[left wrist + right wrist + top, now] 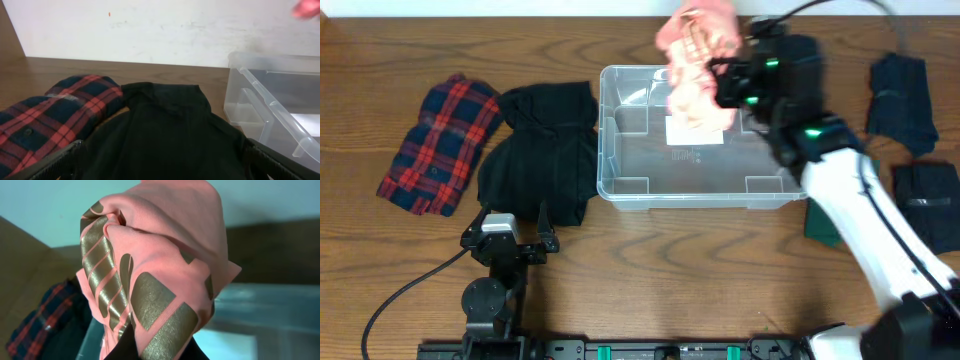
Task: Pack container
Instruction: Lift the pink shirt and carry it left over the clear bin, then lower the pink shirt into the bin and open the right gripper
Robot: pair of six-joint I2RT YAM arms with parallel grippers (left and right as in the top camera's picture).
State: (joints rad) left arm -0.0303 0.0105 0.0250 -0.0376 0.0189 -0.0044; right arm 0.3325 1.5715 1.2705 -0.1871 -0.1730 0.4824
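Note:
Next, my right gripper lets go of the pink garment inside the bin's end (pixel 638 132) nearest the black garment, next to the white label.
The container (pixel 620 185) is a clear plastic bin in the middle of the table, with a white label (pixel 692 132) on its base; it also shows in the left wrist view (pixel 280 115) and the right wrist view (pixel 260 315). My right gripper (pixel 720 75) is shut on a pink garment with gold print (pixel 698 62) and holds it over the bin's far side; the cloth fills the right wrist view (pixel 150 270). My left gripper (pixel 507 240) is open and empty, above the table by the front edge, its fingers just in front of the black garment (pixel 170 135).
A black garment (pixel 540 150) lies just left of the bin, a red plaid shirt (pixel 440 145) further left. Dark navy clothes (pixel 902 90) and a dark folded piece (pixel 928 200) lie at the right. Something green (pixel 818 225) peeks out under my right arm.

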